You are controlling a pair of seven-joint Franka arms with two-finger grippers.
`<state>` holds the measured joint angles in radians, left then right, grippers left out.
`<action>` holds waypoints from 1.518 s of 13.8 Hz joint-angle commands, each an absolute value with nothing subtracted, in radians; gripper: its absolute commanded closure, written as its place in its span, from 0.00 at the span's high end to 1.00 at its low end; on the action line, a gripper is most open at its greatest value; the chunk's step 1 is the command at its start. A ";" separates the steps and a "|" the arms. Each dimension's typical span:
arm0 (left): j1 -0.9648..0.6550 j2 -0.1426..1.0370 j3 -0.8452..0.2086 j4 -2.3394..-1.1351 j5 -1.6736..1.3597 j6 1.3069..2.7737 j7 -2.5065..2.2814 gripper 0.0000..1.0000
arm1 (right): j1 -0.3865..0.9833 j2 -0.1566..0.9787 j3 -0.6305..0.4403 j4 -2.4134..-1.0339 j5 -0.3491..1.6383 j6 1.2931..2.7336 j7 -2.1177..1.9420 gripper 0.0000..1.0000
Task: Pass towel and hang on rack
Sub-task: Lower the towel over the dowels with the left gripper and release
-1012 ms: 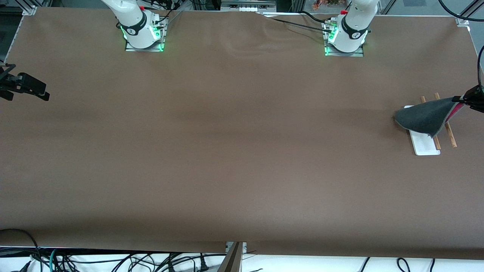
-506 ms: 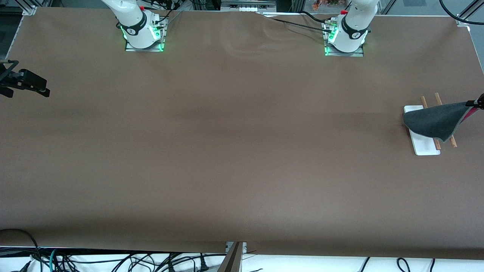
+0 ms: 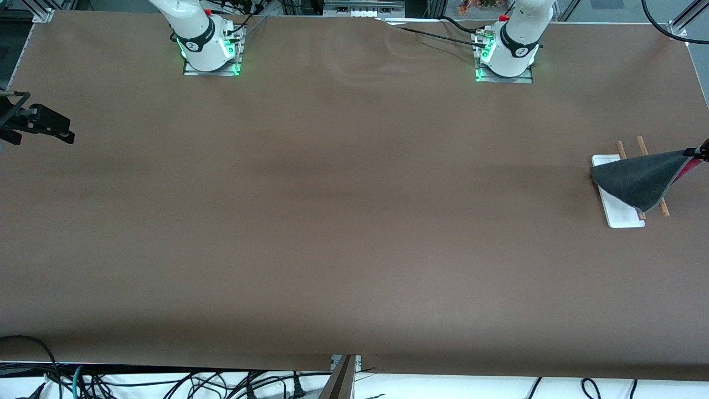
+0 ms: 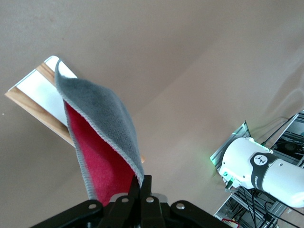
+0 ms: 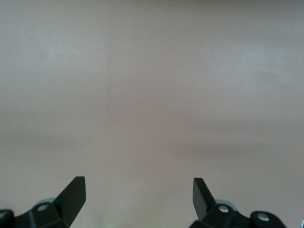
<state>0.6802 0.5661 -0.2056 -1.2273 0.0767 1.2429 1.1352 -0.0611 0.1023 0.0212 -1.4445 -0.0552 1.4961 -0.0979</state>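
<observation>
Next, my left gripper releases the towel and leaves it hanging over the middle of the two wooden rods (image 4: 89,123). The towel now slopes down from the jaws across the rack.
The towel (image 3: 637,177) is dark grey with a light stitched border and a red inner face (image 4: 102,164). My left gripper (image 3: 699,153) is shut on one of its corners, at the left arm's end of the table. The cloth slopes down from the jaws across the rack (image 3: 621,215), covering the middle of its two wooden rods (image 3: 641,145) and part of its white base. In the left wrist view the gripper (image 4: 141,183) pinches the towel (image 4: 102,107) above the rack (image 4: 33,90). My right gripper (image 3: 52,124) waits open and empty over bare table at the right arm's end; its wrist view shows it (image 5: 138,190) spread wide.
The brown table cover (image 3: 354,221) spans the whole view. The two arm bases (image 3: 210,47) (image 3: 507,52) stand along the table edge farthest from the front camera. Cables hang below the table edge nearest that camera (image 3: 166,382).
My left gripper has drawn the towel across the rack toward the left arm's end of the table, then held still. The right gripper has shifted only slightly.
</observation>
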 commanded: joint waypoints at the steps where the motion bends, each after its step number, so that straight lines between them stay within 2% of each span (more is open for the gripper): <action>1: 0.680 0.598 -0.164 -1.180 0.103 1.235 1.215 0.00 | -0.074 0.092 0.026 -1.454 -0.064 1.489 -0.118 1.00; 7: 0.681 0.624 -0.026 -1.180 0.100 1.327 1.409 0.00 | -0.066 0.092 0.029 -1.453 -0.061 1.491 -0.117 1.00; 11: 0.690 0.656 0.017 -1.180 0.097 1.359 1.456 0.02 | -0.067 0.092 0.029 -1.453 -0.063 1.490 -0.117 1.00; 12: 0.692 0.660 0.017 -1.181 0.097 1.364 1.456 0.68 | -0.066 0.091 0.029 -1.453 -0.063 1.489 -0.112 1.00; 13: 0.698 0.664 0.017 -1.180 0.092 1.365 1.454 1.00 | -0.066 0.091 0.029 -1.453 -0.063 1.491 -0.112 1.00; 17: 0.696 0.658 0.014 -1.167 0.091 1.365 1.447 1.00 | -0.064 0.092 0.031 -1.443 -0.061 1.496 -0.114 1.00; 21: 0.684 0.652 -0.005 -1.105 0.086 1.358 1.431 1.00 | -0.064 0.092 0.035 -1.443 -0.061 1.494 -0.115 1.00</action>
